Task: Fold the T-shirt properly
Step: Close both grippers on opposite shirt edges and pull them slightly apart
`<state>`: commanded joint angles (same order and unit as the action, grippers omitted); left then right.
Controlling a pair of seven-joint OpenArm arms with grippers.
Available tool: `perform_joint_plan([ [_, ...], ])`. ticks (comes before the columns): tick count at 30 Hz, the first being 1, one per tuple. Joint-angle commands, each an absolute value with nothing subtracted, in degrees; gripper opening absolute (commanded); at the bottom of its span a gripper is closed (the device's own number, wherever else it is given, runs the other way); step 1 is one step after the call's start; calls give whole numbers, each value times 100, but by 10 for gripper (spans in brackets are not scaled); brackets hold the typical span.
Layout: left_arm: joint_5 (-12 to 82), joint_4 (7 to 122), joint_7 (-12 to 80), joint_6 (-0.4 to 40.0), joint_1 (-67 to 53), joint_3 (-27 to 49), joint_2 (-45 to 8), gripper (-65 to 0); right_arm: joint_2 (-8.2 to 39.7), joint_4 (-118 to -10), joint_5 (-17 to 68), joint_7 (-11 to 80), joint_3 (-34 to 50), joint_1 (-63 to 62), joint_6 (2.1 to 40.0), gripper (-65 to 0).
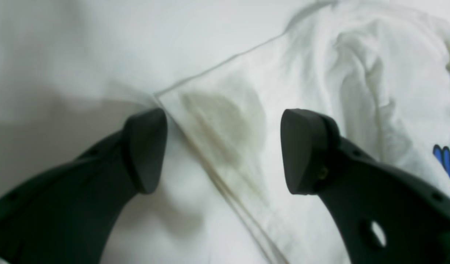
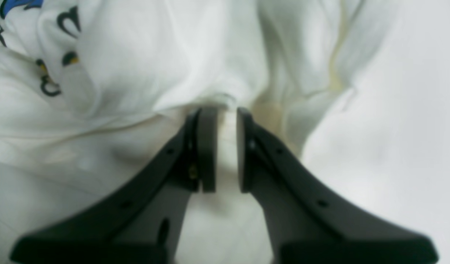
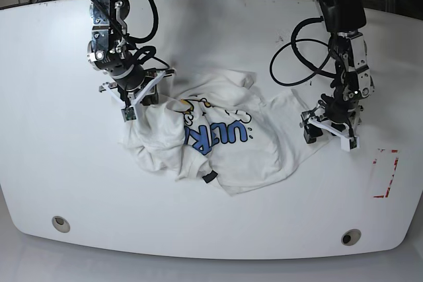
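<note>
Next, my left gripper closes on that seamed edge point(image 1: 210, 160), as the T-shirt is crumpled with its seamed edge loose, so both grippers can lift the T-shirt clear before folding.
The white T-shirt point(image 3: 264, 156) lies crumpled mid-table, blue lettering point(image 3: 221, 135) facing up and a small dark neck label point(image 3: 209, 177) at its near edge. At the shirt's upper left, my right gripper point(image 3: 132, 107) holds a bunched fold. In the right wrist view that gripper point(image 2: 225, 110) is shut on the T-shirt point(image 2: 144, 66), with cloth pinched between the narrow jaws. My left gripper point(image 3: 328, 131) sits at the shirt's right edge. The left wrist view shows it point(image 1: 225, 146) open, straddling a seamed edge of the T-shirt point(image 1: 357, 80), which lies flat on the table.
The white table point(image 3: 66, 163) has a curved front edge with two round holes point(image 3: 61, 223) point(image 3: 351, 236). Red tape marks point(image 3: 385, 175) lie right of the left gripper. Black cables point(image 3: 297, 51) loop behind the left arm.
</note>
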<state>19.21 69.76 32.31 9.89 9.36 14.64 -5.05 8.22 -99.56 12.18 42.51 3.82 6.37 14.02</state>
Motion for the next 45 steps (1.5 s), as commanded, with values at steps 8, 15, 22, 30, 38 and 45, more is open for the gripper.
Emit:
perform_joint_plan([
  [8,2290,6976,3327,989,945,1156,-488,-204,822,-9938,1218,4251,365,637,1402,-558],
  [15,2571,6862,3301,989,954,989,-488,-204,822,-9938,1218,4251,382,637,1402,-558],
  [22,2571,6396,3292,989,1182,989,-488,-208,822,-9938,1218,4251,382,637,1402,-558],
  [30,2563,6325,3284,989,1314,989,-488,-446,822,-9938,1218,4242,391,637,1411,-558],
  [38,2536,6334,3284,980,1323,989,-488,-614,822,-9965,1218,4233,391,637,1411,-558],
  [45,2536,6378,3284,980,1297,989,-505,-650,813,-10132,1262,4207,602,637,1393,-556],
])
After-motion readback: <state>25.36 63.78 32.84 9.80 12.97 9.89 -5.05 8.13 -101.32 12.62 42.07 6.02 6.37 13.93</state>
